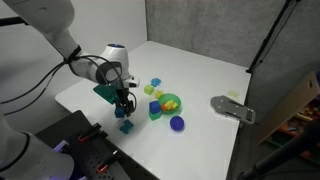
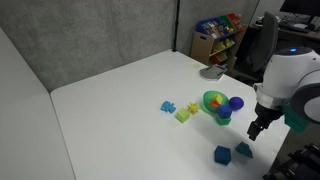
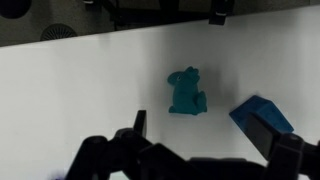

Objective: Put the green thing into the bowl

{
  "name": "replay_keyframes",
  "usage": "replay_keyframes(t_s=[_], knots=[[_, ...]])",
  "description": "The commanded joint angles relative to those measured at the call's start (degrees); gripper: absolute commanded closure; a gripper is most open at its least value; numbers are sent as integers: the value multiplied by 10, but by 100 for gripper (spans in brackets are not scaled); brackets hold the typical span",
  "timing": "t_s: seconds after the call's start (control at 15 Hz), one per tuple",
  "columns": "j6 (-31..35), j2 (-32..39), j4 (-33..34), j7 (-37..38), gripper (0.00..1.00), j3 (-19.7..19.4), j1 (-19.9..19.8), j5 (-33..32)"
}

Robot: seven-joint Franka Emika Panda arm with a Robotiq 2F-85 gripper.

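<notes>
My gripper needs to next move to the green thing's wide end (image 1: pixel 127 125) (image 3: pixel 188 102), opposite its small head. It should close there.
The green thing, a small teal toy animal (image 3: pixel 186 92), lies on the white table in the wrist view, with a dark blue cube (image 3: pixel 258 112) close beside it. In an exterior view the teal toy animal (image 2: pixel 243 150) and the cube (image 2: pixel 222 154) sit near the table's front edge. My gripper (image 3: pixel 205 135) is open and empty and hovers just above them. It also shows in both exterior views (image 1: pixel 122 106) (image 2: pixel 258 128). One finger partly covers the cube. The lime-green bowl (image 1: pixel 170 102) (image 2: pixel 213 100) stands a short way off, out of the wrist view.
A blue-purple ball (image 1: pixel 177 123) (image 2: pixel 236 103) and a brighter green block (image 2: pixel 223 117) lie close to the bowl. A small blue piece (image 2: pixel 168 105) and a yellow-green piece (image 2: pixel 183 114) lie beyond it. A grey metal fixture (image 1: pixel 232 107) is at the table's edge.
</notes>
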Motion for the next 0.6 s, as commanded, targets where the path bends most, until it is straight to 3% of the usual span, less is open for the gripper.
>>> replay_keyframes(t_s=[0.0, 0.53], knots=[[0, 10, 6, 11, 0, -16, 14, -11], [97, 95, 21, 15, 0, -43, 40, -7]])
